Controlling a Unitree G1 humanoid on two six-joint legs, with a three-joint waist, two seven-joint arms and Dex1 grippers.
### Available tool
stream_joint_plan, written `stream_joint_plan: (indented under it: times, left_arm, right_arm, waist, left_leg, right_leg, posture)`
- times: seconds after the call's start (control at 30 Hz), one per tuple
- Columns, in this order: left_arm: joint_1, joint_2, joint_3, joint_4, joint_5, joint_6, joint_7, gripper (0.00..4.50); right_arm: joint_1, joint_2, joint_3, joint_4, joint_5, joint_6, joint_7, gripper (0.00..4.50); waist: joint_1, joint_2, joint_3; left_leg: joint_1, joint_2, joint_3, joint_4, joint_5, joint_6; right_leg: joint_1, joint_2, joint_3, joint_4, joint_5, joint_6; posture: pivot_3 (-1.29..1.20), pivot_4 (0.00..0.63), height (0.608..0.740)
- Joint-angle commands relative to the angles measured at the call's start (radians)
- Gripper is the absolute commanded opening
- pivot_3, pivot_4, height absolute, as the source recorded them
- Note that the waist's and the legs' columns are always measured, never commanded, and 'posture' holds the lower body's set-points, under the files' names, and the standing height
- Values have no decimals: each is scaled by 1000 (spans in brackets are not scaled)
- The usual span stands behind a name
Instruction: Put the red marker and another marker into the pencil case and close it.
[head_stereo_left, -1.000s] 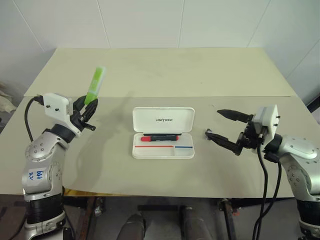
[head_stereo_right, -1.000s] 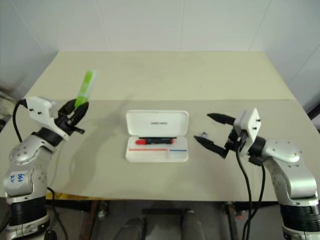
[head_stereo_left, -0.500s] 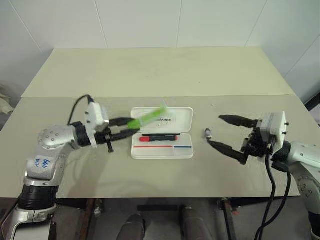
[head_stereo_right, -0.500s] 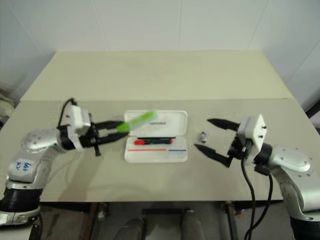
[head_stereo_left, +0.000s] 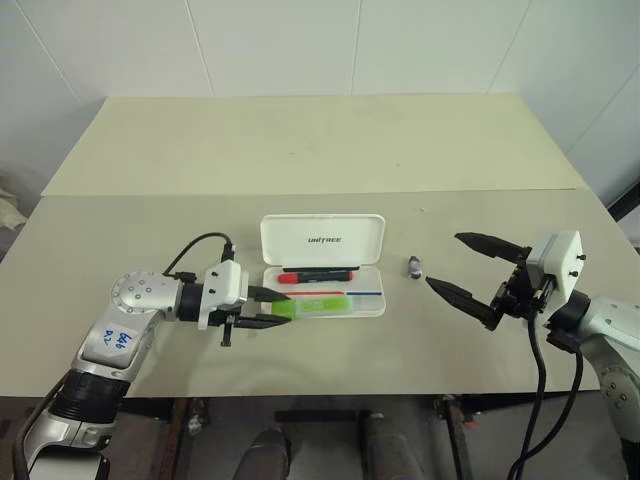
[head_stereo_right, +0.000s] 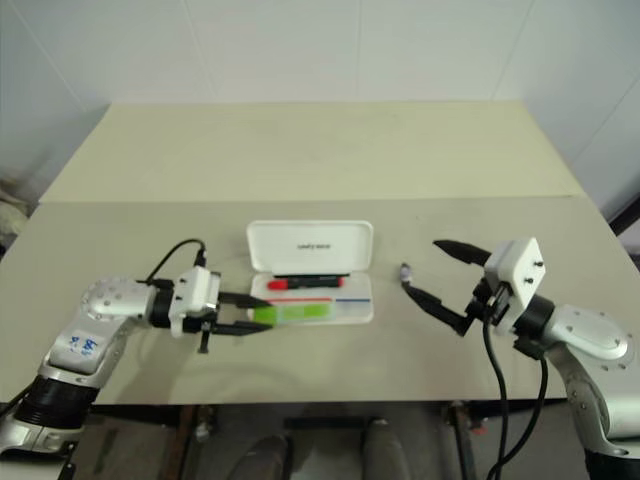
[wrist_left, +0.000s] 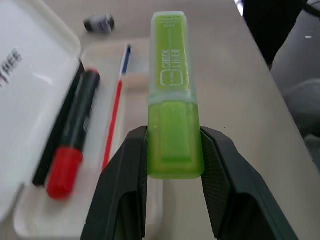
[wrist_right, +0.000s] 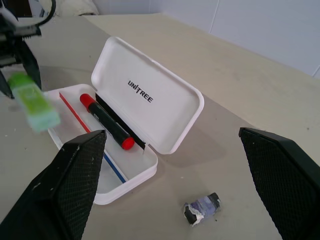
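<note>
Next, my left gripper releases the light green highlighter in the front of the white tray (head_stereo_left: 308, 290) (wrist_left: 133, 117), next to the red marker.
The white pencil case (head_stereo_left: 322, 241) lies open mid-table, its lid up toward the far side. The red marker (head_stereo_left: 318, 274) rests along the back of its tray. My left gripper (head_stereo_left: 280, 308) comes in level from the left, shut on the back end of the light green highlighter (head_stereo_left: 318, 305). That highlighter stretches over the front part of the tray; whether it touches the tray I cannot tell. In the left wrist view both fingers (wrist_left: 127, 165) squeeze the highlighter (wrist_left: 172, 100). My right gripper (head_stereo_left: 445, 260) hovers right of the case, open and empty.
A small dark cap-like piece (head_stereo_left: 416, 266) lies on the table between the case and my right gripper. The beige table (head_stereo_left: 300, 150) stretches back to a white tiled wall. Its front edge runs just below both arms.
My left gripper swung from raised at the left, right and down, turning the highlighter from upright to level over the case's tray. The right gripper moved a little to the right and toward the front.
</note>
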Motion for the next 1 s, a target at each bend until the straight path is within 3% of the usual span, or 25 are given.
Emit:
stream_joint_plan:
  times: [0.03,0.37,1.0]
  left_arm:
    - [-20,0,-2,31,24,-58,-15,1113]
    - [-90,-52,-45,151,81,-143,-28,1113]
    - [-195,-62,-53,285,107,-195,-43,1113]
  right_arm:
    - [12,12,-28,-47,9,-16,-18,4500]
    - [20,37,-16,-47,2,-31,-27,4500]
    - [29,70,4,-36,-15,-63,-31,4500]
  waist:
    - [1,0,0]
    - [1,0,0]
    - [0,0,0]
  left_leg:
    - [0,0,0,0,0,0]
    - [0,0,0,0,0,0]
    - [0,0,0,0,0,0]
  right_leg:
    - [0,0,0,0,0,0]
    - [0,0,0,0,0,0]
    - [0,0,0,1,0,1]
  posture:
    - [0,150,740]
    - [0,150,740]
    - [0,150,740]
